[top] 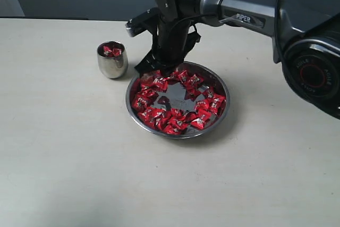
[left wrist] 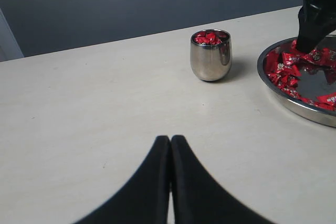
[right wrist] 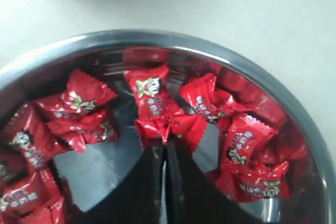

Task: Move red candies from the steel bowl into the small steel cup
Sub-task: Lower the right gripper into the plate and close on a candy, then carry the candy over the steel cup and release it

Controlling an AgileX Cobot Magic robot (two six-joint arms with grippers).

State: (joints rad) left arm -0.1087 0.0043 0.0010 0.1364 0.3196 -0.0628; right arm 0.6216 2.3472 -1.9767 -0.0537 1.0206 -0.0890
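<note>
Next, my right gripper releases its red candy on top of the few candies inside the small steel cup (top: 112, 46).
The steel bowl (top: 178, 135) sits mid-table with red candies (top: 154, 114) ringed round its bare centre. My right gripper (top: 154, 70) is raised above the bowl's far left part. In the right wrist view the right gripper (right wrist: 164, 141) is shut, its tips pinching the crinkled end of one red candy (right wrist: 151, 100) that is lifted clear of the bowl floor. The small steel cup (top: 111, 63) stands upright just left of the bowl, with a few red candies (left wrist: 209, 38) inside. My left gripper (left wrist: 170, 139) is shut and empty, over bare table short of the cup (left wrist: 210, 59).
The pale table (top: 64, 147) spreads wide to the left and front of the bowl. The right arm's grey link (top: 249, 14) crosses above the back right. A dark wall runs behind the table's far edge. The bowl's rim (left wrist: 299, 107) lies right of the cup.
</note>
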